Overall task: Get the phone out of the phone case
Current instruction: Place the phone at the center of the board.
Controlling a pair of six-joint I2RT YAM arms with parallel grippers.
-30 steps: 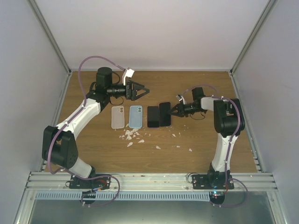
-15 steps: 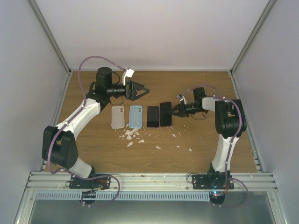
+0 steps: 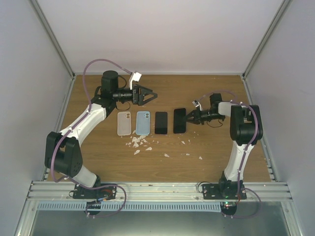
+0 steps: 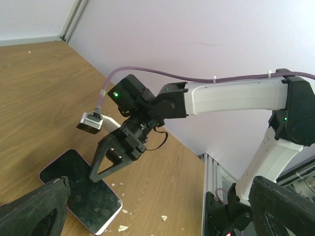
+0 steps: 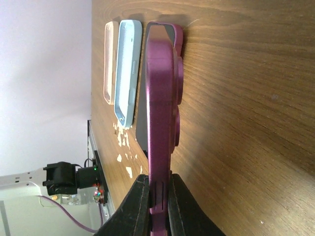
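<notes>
Next, my right gripper lets go of the magenta phone, flat on the bare wood (image 3: 182, 122) (image 5: 209, 125) just beside the second dark phone.
My right gripper (image 3: 190, 118) is shut on the right end of a phone (image 3: 179, 120) with a dark screen and a magenta body, held flat and low over the table. In the right wrist view the phone (image 5: 160, 98) shows edge-on, pinched between the black fingers (image 5: 138, 206). A light blue phone case (image 3: 142, 122) and a clear one (image 3: 124, 123) lie empty to the left. My left gripper (image 3: 145, 95) hovers open behind them, holding nothing. From the left wrist the phone (image 4: 81, 196) shows with the right gripper (image 4: 98, 174) at its end.
A second dark phone (image 3: 161, 122) lies between the blue case and the held phone. White flakes (image 3: 140, 142) are scattered in front of the cases. Enclosure walls and metal posts stand round the wooden table (image 3: 216, 152).
My right gripper has drawn the magenta phone to the right, off the edge of the second dark phone, leaving a gap between them. The left arm has not moved.
</notes>
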